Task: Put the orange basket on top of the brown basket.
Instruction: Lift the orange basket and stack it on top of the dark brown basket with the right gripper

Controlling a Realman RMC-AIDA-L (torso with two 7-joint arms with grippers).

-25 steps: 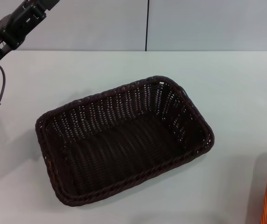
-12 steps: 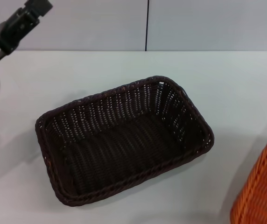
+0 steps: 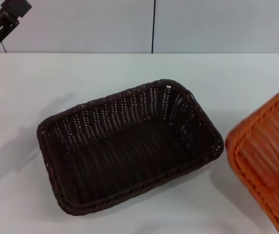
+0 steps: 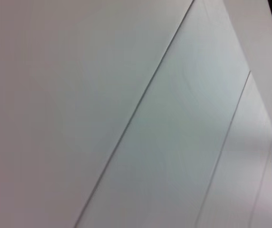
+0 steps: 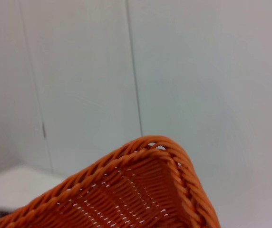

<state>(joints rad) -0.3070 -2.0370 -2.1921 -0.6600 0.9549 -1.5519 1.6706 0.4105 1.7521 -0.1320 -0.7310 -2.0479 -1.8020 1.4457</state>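
Note:
The right gripper should release the orange basket nested down inside the empty brown basket, over the brown basket's woven bottom (image 3: 140, 144).
The brown basket (image 3: 129, 146) sits empty on the white table (image 3: 129, 68), in the middle of the head view. The orange basket (image 3: 266, 156) hangs tilted in the air at the right edge, its near corner just right of the brown basket's right rim and apart from it. Its braided rim and inside fill the lower part of the right wrist view (image 5: 140, 190). The right arm carries it from the right; the right gripper itself is out of view. The left arm (image 3: 5, 17) is raised at the far upper left, away from both baskets.
A pale panelled wall (image 3: 203, 24) with a dark vertical seam stands behind the table. The left wrist view shows only wall panels (image 4: 150, 118). Bare tabletop lies around the brown basket.
The orange basket has come in from the right edge, rising and tilting, to just beside the brown basket. The left arm has drawn back to the left.

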